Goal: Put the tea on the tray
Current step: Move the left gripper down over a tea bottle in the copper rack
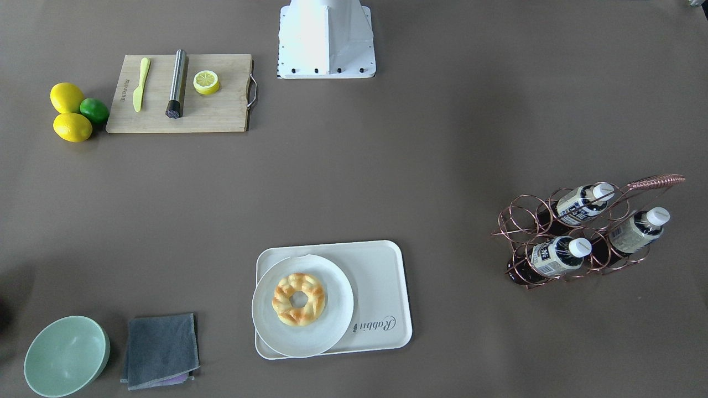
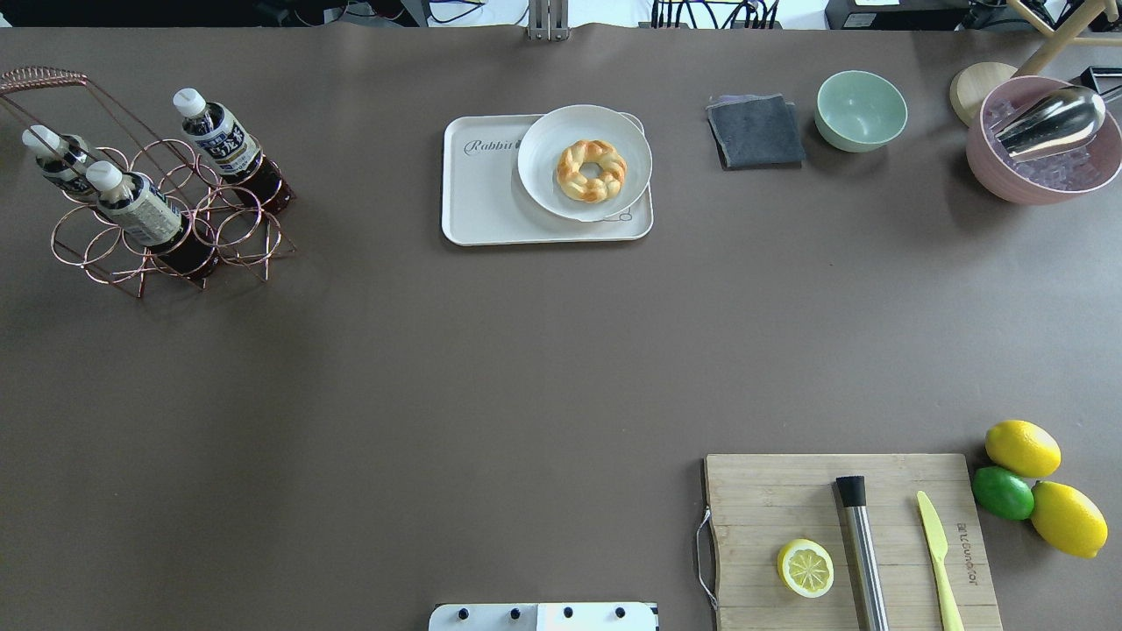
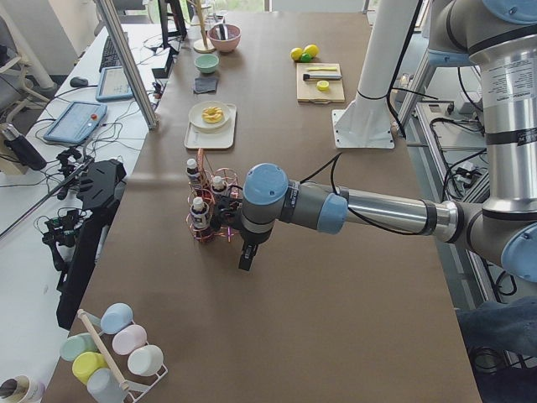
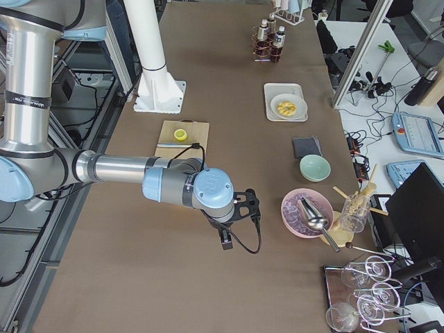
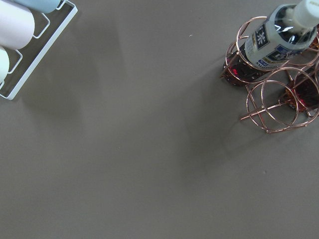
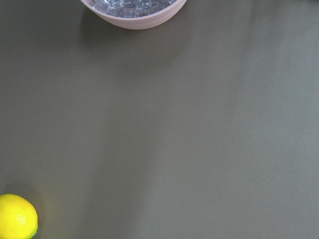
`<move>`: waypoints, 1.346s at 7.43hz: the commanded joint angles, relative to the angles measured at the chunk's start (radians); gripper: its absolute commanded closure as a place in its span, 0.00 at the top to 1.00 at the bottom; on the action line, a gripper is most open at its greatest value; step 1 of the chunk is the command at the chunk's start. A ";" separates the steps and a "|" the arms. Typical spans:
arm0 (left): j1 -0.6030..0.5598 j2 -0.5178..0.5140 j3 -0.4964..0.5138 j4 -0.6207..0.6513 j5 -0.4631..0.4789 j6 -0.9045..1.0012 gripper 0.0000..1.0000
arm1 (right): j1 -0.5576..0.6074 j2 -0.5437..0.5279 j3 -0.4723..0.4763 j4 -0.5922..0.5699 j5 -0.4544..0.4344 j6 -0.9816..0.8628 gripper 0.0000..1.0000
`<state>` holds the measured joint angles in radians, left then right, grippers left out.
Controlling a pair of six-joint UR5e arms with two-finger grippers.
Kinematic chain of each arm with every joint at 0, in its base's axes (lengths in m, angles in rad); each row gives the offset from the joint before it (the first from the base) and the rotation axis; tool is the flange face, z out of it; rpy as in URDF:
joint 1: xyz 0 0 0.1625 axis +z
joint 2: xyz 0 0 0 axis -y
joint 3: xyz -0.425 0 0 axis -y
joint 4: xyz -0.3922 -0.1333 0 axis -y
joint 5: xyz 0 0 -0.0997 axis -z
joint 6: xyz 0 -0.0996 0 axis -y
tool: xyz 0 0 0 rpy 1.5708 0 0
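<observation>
Next, my left gripper goes to the tea bottle on the rack's near side and closes on its neck (image 1: 594, 194) (image 5: 294, 23), under the white cap.
Three alike tea bottles (image 1: 556, 255) (image 2: 219, 136) with white caps lean in a copper wire rack (image 1: 575, 237) (image 2: 166, 237) at the table's left end. More than one tea bottle (image 5: 279, 35) shows in the left wrist view. The cream tray (image 1: 381, 276) (image 2: 482, 193) lies at the far middle, with a round white plate (image 1: 332, 326) and a pastry on its one half. My left gripper (image 3: 246, 256) hangs above the table just beside the rack. My right gripper (image 4: 226, 243) hangs near the pink bowl. I cannot tell whether either is open or shut.
A wooden cutting board (image 2: 771, 499) with a lemon half, a steel muddler and a yellow knife lies near right. Lemons and a lime (image 2: 1004, 492) lie beside it. A grey cloth (image 2: 756, 131), a green bowl (image 2: 861, 109) and a pink ice bowl (image 2: 1043, 158) stand far right.
</observation>
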<state>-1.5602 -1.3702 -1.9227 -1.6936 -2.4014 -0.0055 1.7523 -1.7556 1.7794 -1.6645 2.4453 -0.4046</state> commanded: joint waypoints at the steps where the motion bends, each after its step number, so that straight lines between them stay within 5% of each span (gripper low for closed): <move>1: 0.011 0.005 -0.048 -0.001 -0.002 -0.074 0.97 | -0.001 0.001 0.002 -0.001 0.008 0.004 1.00; 5: 0.199 -0.096 -0.050 -0.142 0.016 -0.388 0.97 | -0.022 0.002 0.008 0.003 0.000 0.001 1.00; 7: 0.310 -0.119 -0.048 -0.328 0.205 -0.542 0.97 | -0.025 0.002 0.009 0.005 0.003 0.000 1.00; 10: 0.423 -0.209 -0.052 -0.337 0.301 -0.710 0.97 | -0.042 0.001 0.014 0.003 0.012 0.004 1.00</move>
<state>-1.2199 -1.5254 -1.9733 -2.0183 -2.1715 -0.6044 1.7142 -1.7529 1.7907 -1.6599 2.4527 -0.4023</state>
